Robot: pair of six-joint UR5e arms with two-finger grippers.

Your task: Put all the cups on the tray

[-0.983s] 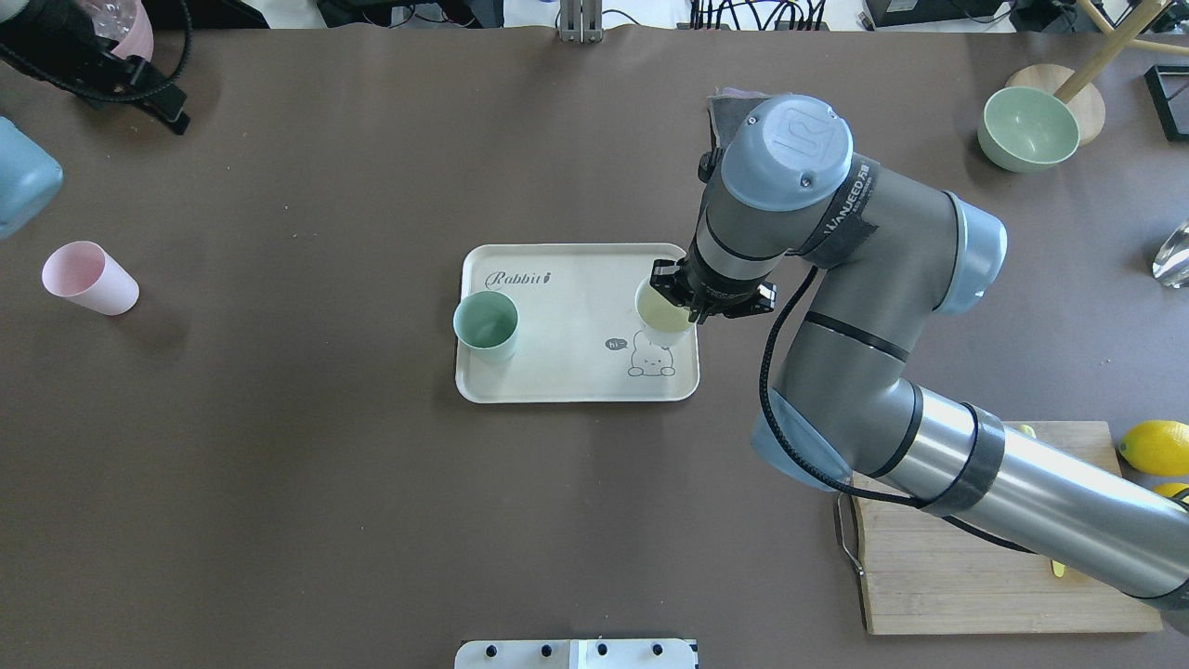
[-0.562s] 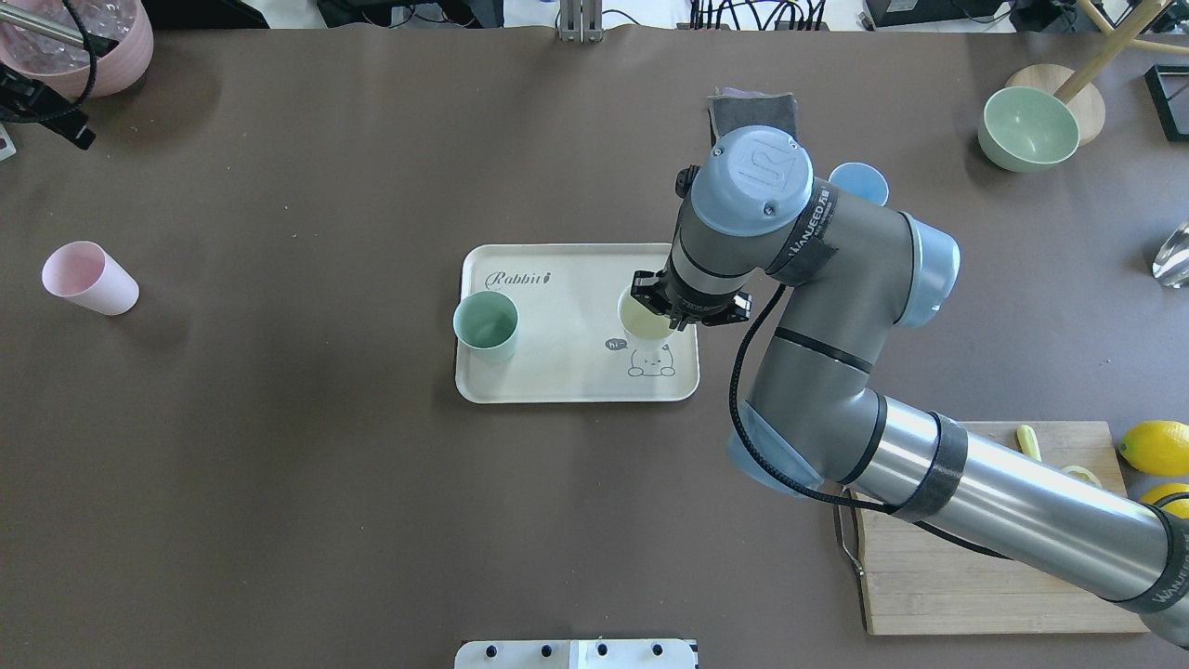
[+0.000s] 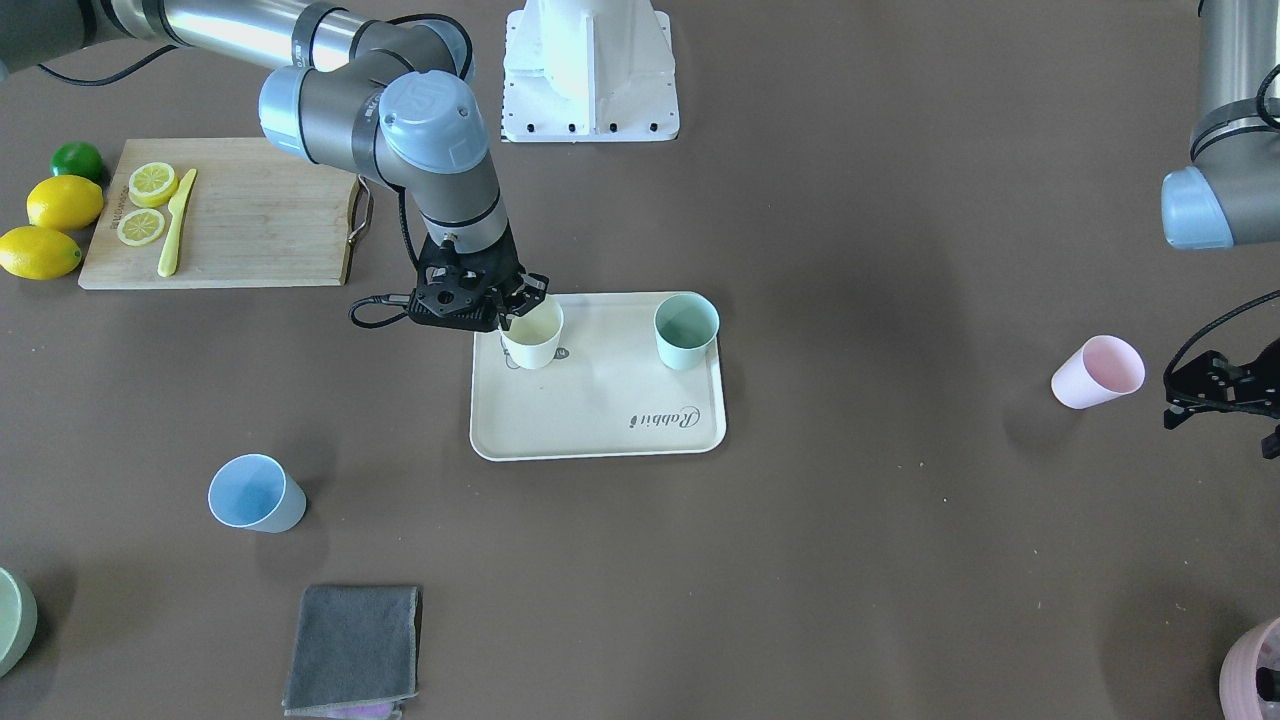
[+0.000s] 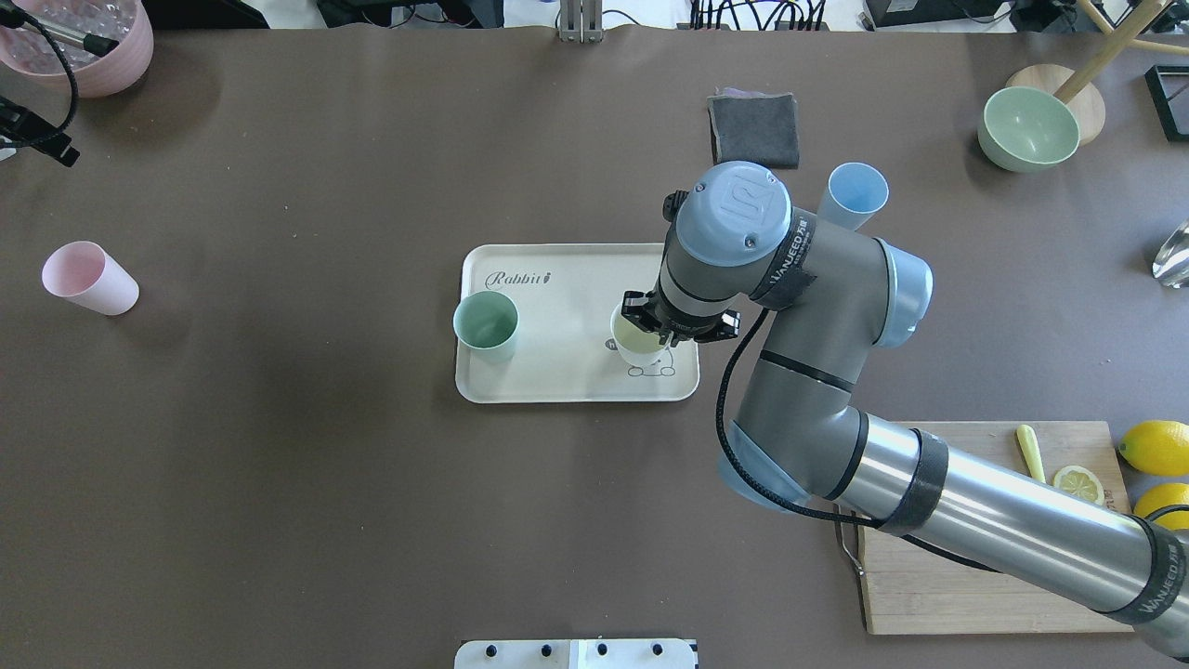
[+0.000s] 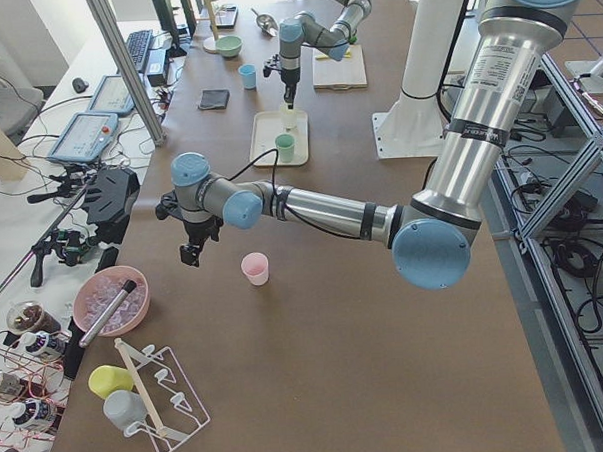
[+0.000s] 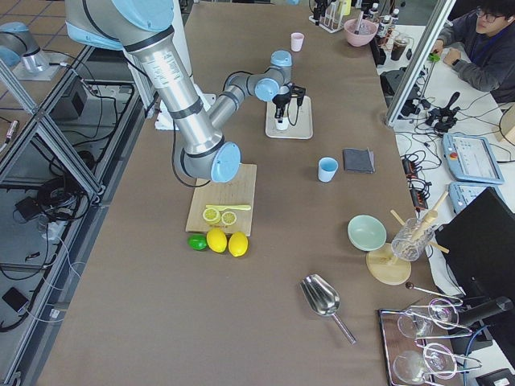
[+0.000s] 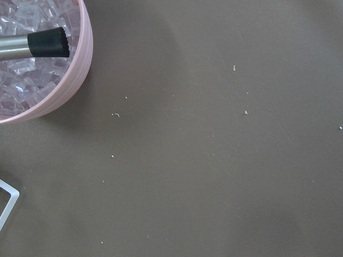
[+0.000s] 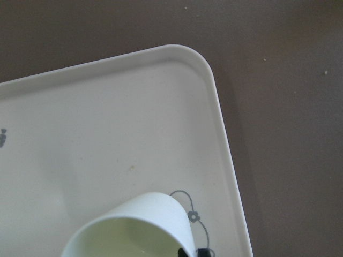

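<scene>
Next, I close my left gripper on the pink cup, at the near side of its rim (image 3: pixel 1138 379), facing that gripper.
The cream tray (image 4: pixel 557 376) lies mid-table. The mint green cup (image 4: pixel 485 325) stands upright on its left part. My right gripper (image 4: pixel 661 331) is shut on the rim of the pale yellow cup (image 4: pixel 637 342), upright over the bear drawing; from the front (image 3: pixel 532 336) its base looks at the tray floor (image 3: pixel 600 440). The pink cup (image 4: pixel 88 277) stands upright on the table far left, beside my left gripper (image 3: pixel 1225 392); that gripper is wide open. The light blue cup (image 4: pixel 855 195) stands on the table beyond my right arm.
A mauve-pink pot of ice (image 4: pixel 84 46) sits at the far left corner. A grey cloth (image 4: pixel 753 128) lies behind the tray. A pale-green bowl (image 4: pixel 1028 128) is far right. A wooden cutting board (image 4: pixel 985 576) with lemons (image 4: pixel 1155 447) is near right.
My right gripper has carried the pale yellow cup from the tray's right edge leftward and lower, onto the bear drawing. My left arm has drawn back toward the left edge.
</scene>
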